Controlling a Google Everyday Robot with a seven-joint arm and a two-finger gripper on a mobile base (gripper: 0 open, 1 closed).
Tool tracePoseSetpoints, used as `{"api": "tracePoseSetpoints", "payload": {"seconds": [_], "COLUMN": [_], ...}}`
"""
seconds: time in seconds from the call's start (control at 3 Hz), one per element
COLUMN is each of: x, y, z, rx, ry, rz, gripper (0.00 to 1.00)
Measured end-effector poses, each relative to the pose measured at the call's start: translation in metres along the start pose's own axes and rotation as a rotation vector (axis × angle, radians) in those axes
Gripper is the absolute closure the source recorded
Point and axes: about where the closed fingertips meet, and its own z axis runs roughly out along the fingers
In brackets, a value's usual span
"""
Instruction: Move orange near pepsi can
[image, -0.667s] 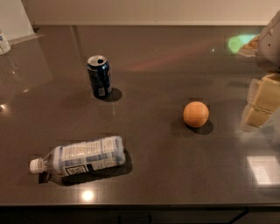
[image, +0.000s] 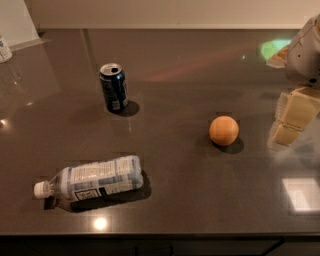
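I need to close my gripper next on the orange's upper half (image: 224, 124), because the orange needs to go near the pepsi can.
The orange (image: 224, 130) sits on the dark countertop, right of centre. The pepsi can (image: 113, 88) stands upright at the back left, dark blue with a silver top, well apart from the orange. My gripper (image: 293, 119) hangs at the right edge of the camera view, cream-coloured, a little to the right of the orange and not touching it. It holds nothing that I can see.
A clear plastic water bottle (image: 92, 182) lies on its side at the front left, cap pointing left. The counter's front edge (image: 160, 234) runs along the bottom. A white object (image: 4, 49) stands at the far left edge.
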Motion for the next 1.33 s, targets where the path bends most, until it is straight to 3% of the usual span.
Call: {"api": "tracePoseSetpoints", "payload": {"seconds": [0.67,1.33], "x": [-0.001,-0.017], "y": [-0.009,-0.012], "z": [0.063,0.097], "rx": [-0.075,-0.106], "ry": [-0.036,-0.13], "rz": [0.015,0.023], "gripper": [0.0,0.0]}}
